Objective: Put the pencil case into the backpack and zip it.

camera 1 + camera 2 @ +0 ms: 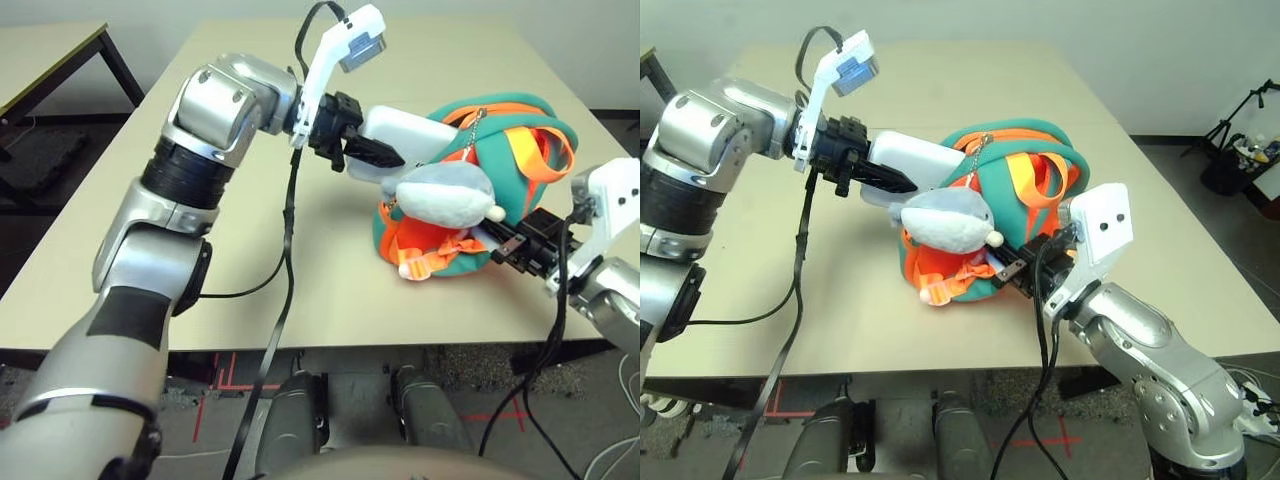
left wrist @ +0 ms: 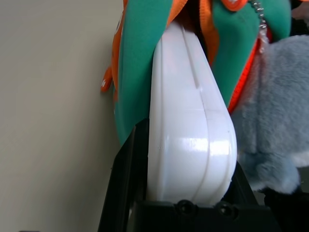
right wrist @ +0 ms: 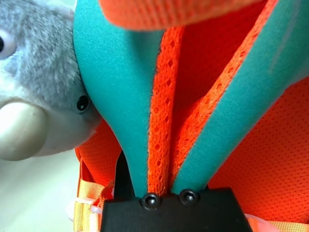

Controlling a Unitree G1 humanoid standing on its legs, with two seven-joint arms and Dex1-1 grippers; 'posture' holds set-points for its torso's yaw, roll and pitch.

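Observation:
I will let go of the white pencil case with my left gripper inside the backpack's teal opening (image 1: 408, 160) (image 2: 186, 55), behind the grey plush dolphin charm.
The orange and teal backpack (image 1: 515, 120) lies on its side at the table's right, its opening facing left. My left gripper (image 1: 385, 158) is shut on the white pencil case (image 1: 410, 130). It holds the case edge-on between its fingers (image 2: 128, 179), and the far end of the pencil case (image 2: 188, 121) is tucked into the backpack's teal mouth (image 2: 137, 58). A grey plush dolphin charm (image 1: 450, 195) hangs on a chain in front of the opening. My right gripper (image 1: 1005, 265) is shut on a fold of the backpack's teal and orange edge (image 3: 157, 145) at the near right side.
The beige table (image 1: 120, 220) has bare room to the left and behind the backpack. A black cable (image 1: 287, 260) hangs from the left wrist over the front edge. A second table (image 1: 50, 50) stands at the back left. Stands and gear (image 1: 1240, 140) sit on the floor at the right.

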